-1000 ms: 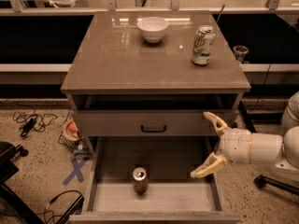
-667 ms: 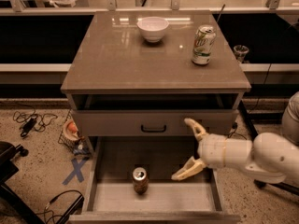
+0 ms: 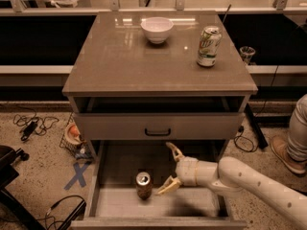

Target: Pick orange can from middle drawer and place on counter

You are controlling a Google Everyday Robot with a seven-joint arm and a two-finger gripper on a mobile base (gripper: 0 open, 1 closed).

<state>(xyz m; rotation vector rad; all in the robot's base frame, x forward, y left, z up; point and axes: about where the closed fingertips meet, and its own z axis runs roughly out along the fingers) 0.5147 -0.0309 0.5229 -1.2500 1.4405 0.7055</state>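
Observation:
Next, my gripper moves over to the orange can's body (image 3: pixel 145 188) and closes there, just below the top of the can.
The orange can (image 3: pixel 143 185) stands upright on the floor of the open middle drawer (image 3: pixel 187 206), left of centre. My gripper (image 3: pixel 169 169) is open inside the drawer, just right of the can, its two pale fingers spread one above the other and pointing left. The lower finger tip is close to the can; the can stands free. The arm comes in from the lower right. The counter (image 3: pixel 124 56) is the glossy grey-brown top of the cabinet above.
A white bowl (image 3: pixel 157 29) and a green-and-white can (image 3: pixel 208 46) stand on the counter, the can nearer the front and to the right. A closed drawer front with black handle (image 3: pixel 158 132) overhangs the drawer's back. Cables and a blue X lie on the floor left; a person's leg is at right.
My gripper has moved left across the drawer, from its right side to just beside the orange can, staying open. The can has not moved.

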